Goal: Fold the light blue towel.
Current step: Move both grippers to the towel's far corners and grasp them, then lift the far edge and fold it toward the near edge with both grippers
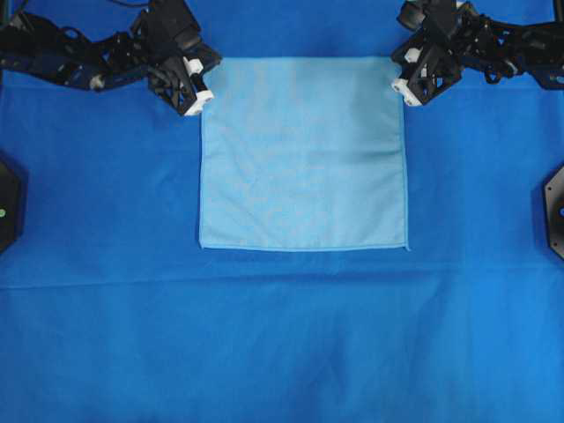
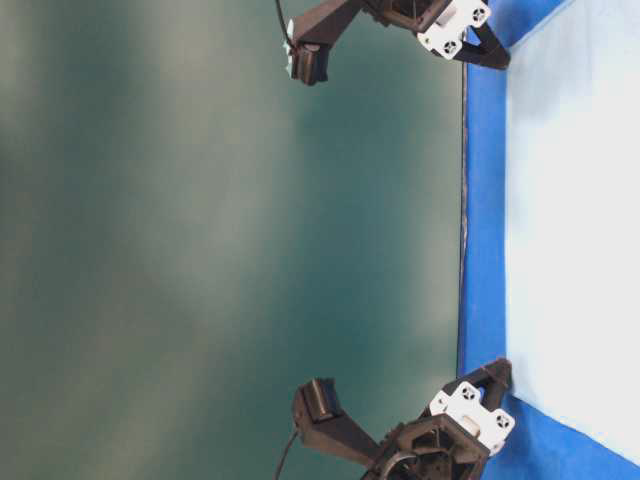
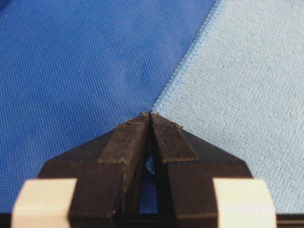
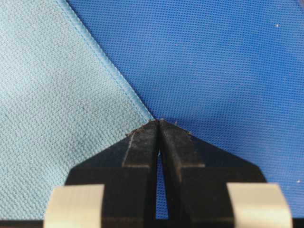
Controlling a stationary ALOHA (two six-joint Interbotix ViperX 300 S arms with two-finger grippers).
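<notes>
Next, I let go of the light blue towel's far corner, still flat on the table covering, with my left gripper on top of its near corner on the same side [image 1: 207,241].
The light blue towel [image 1: 304,154] lies flat and square on the royal-blue table covering [image 1: 97,291]. My left gripper [image 1: 205,81] sits at the towel's far left corner. In the left wrist view its jaws [image 3: 150,114] are closed tip to tip on the towel's [image 3: 247,85] corner, with a scrap of pale cloth showing in the gap behind the tips. My right gripper [image 1: 404,76] sits at the far right corner. In the right wrist view it [image 4: 159,121] is closed right where the hem of the towel [image 4: 57,109] ends.
The royal-blue covering spreads over the whole table, with a faint crease [image 1: 282,275] across it below the towel. Black mounts stand at the left edge [image 1: 7,211] and right edge [image 1: 555,211]. Both arms lie along the far edge.
</notes>
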